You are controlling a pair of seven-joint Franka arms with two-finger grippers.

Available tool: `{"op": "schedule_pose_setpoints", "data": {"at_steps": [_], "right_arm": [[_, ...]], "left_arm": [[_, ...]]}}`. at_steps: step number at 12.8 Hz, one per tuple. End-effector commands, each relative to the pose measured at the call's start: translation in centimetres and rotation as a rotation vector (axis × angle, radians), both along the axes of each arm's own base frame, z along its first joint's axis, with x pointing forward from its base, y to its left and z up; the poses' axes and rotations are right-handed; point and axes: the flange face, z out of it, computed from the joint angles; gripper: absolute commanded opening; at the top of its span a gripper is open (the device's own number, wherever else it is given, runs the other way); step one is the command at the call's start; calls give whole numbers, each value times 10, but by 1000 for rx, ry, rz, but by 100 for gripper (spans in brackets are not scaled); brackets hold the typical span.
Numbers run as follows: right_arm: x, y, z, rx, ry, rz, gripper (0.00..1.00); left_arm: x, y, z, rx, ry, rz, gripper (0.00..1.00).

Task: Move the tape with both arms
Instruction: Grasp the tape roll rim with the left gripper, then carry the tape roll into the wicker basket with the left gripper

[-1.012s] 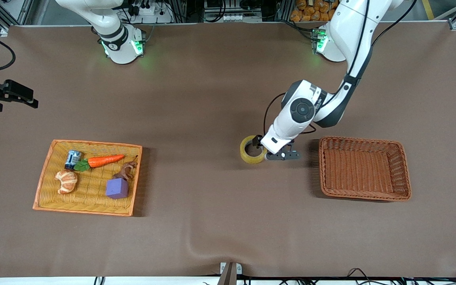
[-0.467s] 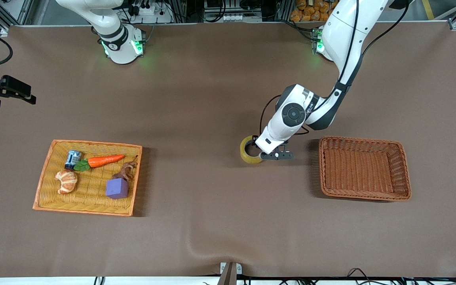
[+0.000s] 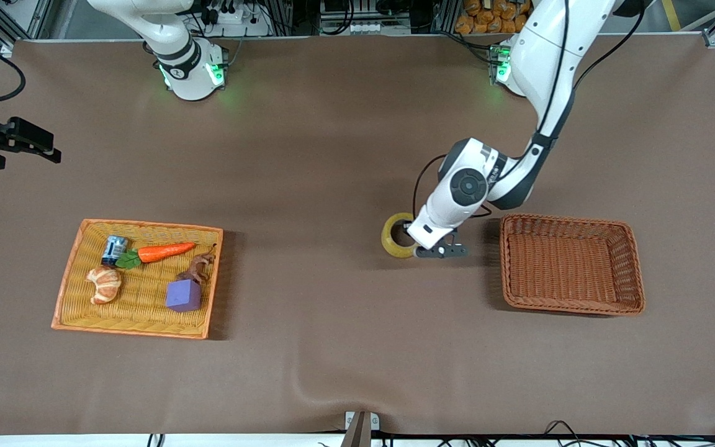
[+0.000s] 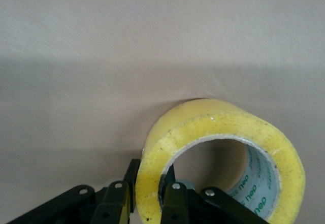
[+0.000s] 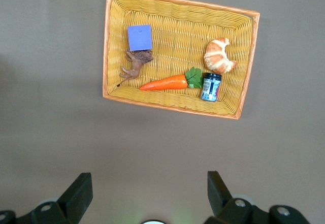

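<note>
The left gripper will release the tape inside the empty brown basket (image 3: 550,270), slightly toward the wicker tray.
The tape (image 3: 390,239) is a yellowish ring near the middle of the table, beside the brown basket (image 3: 567,219). My left gripper (image 3: 412,242) is shut on the tape's wall. In the left wrist view one of the fingers (image 4: 175,196) is inside the hollow core and the other is outside, at my left gripper (image 4: 150,183). The tape (image 4: 218,127) still lies on the table. My right gripper (image 5: 150,186) is open and empty, high over the table, waiting. It shows dark at the edge of the front view (image 3: 22,144).
An orange-rimmed wicker tray (image 3: 146,225) stands toward the right arm's end. It holds a carrot (image 3: 165,251), a croissant (image 3: 105,284), a purple cube (image 3: 183,295), a small can (image 3: 113,249) and a brown figure. The brown basket is empty.
My left gripper dipped and then shifted a little toward the brown basket. The right gripper barely moved.
</note>
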Motion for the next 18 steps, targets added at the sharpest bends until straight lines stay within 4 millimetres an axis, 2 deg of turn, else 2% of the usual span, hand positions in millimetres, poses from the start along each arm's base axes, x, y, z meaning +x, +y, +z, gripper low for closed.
{"op": "schedule_pose_setpoints", "data": {"at_steps": [1, 2, 3, 4, 5, 9, 10, 12, 14, 15, 16, 17, 18], "right_arm": [[-8, 1, 6, -12, -15, 13, 100], [-8, 0, 6, -12, -15, 12, 100], [-8, 0, 7, -10, -15, 12, 100], [-9, -1, 6, -9, -11, 17, 100], [-9, -3, 6, -9, -9, 14, 100], [-9, -5, 6, -8, -9, 14, 100], [-9, -6, 6, -8, -9, 14, 100], [-10, -2, 5, -7, 3, 20, 100], [-7, 0, 1, -7, 4, 20, 100], [-6, 0, 0, -7, 4, 22, 100], [-7, 0, 1, -7, 4, 23, 100], [-7, -1, 3, -7, 0, 22, 100], [-8, -1, 4, -7, -3, 22, 100]], "left_arm": [[45, 52, 86, 29, 16, 50, 0], [62, 77, 111, 35, 32, 53, 0], [76, 102, 127, 36, 45, 35, 0], [88, 131, 135, 31, 47, 20, 0], [96, 160, 134, 29, 44, 16, 0], [118, 290, 107, 3, 48, -77, 0], [119, 310, 96, 1, 53, -90, 0], [120, 333, 67, 15, 72, -78, 0], [121, 348, 39, 27, 80, -72, 0], [122, 350, 36, 44, 70, -81, 20], [122, 352, 33, 47, 74, -75, 79], [124, 355, 36, 53, 64, -79, 100], [126, 359, 45, 79, 49, -90, 100]]}}
